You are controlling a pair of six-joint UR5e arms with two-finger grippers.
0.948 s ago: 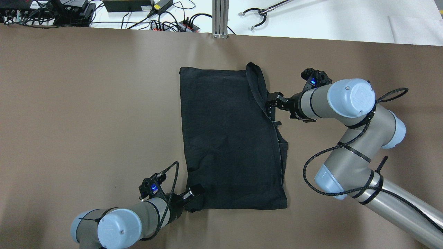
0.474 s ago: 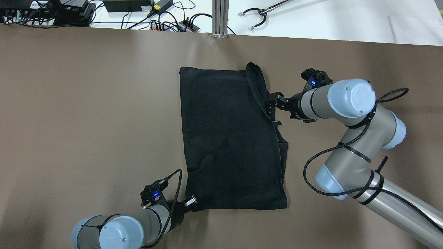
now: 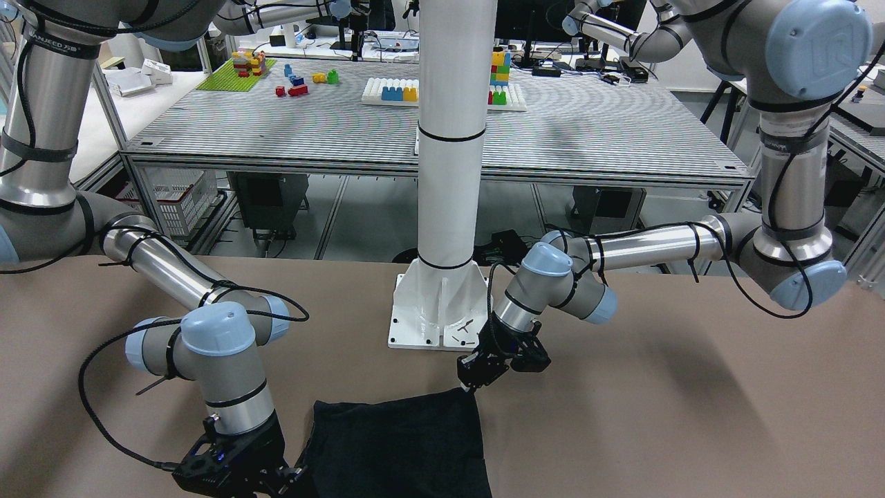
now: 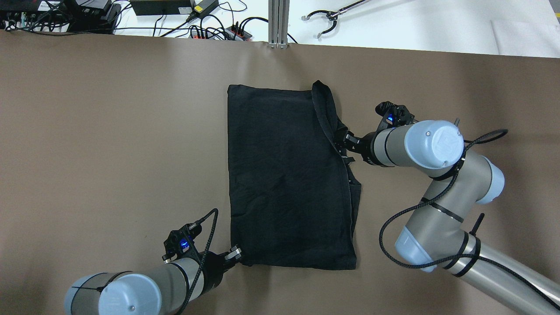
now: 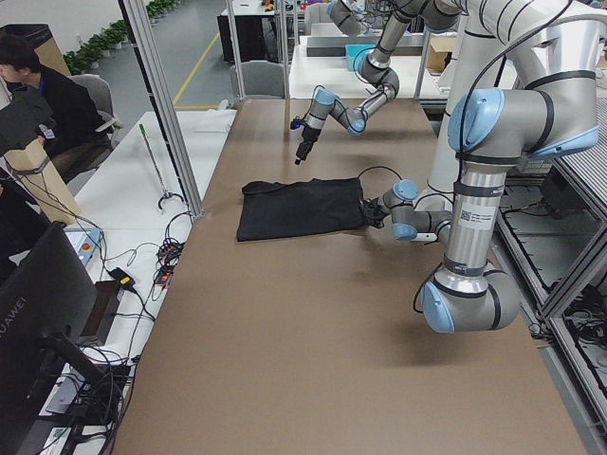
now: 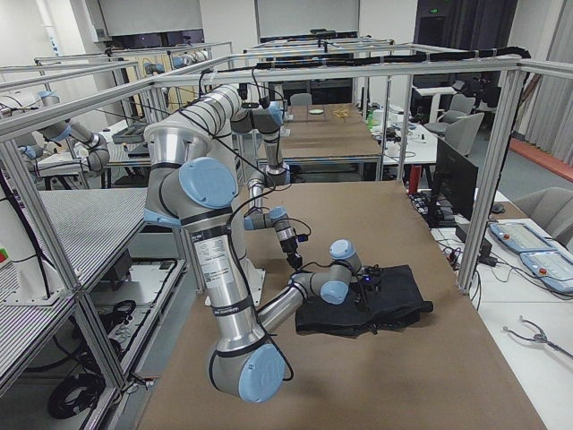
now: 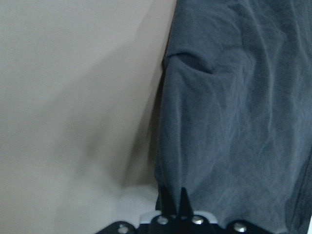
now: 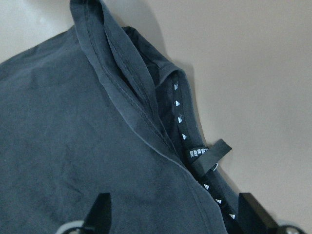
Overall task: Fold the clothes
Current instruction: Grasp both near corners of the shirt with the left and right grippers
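Next, I close my right gripper on the black fabric's free corner (image 3: 319,406), which is at the other end of the pillar-side edge from my left gripper.
The clothes (image 4: 288,175) are one black fabric piece lying flat on the brown table, with a folded strip and a studded hem along the right side (image 8: 183,122). My left gripper (image 4: 238,255) is at the near-left corner and shut on it; in the left wrist view the fingertips (image 7: 178,202) meet on the fabric (image 7: 234,122). My right gripper (image 4: 343,146) is at the right edge, open, with both fingers (image 8: 101,212) spread wide over the hem. In the front-facing view the left gripper (image 3: 476,377) touches the cloth's corner (image 3: 401,443).
The white pillar's base plate (image 3: 435,311) stands just behind the cloth on the robot's side. Cables and power strips (image 4: 175,13), an aluminium post (image 4: 278,22) and a grabber tool (image 4: 328,19) lie past the table's far edge. A person sits at a desk (image 5: 38,85).
The left gripper has drawn back toward the robot and to the left with the near-left corner, shifting the near hem. The right arm has moved nearer along the cloth's right edge.
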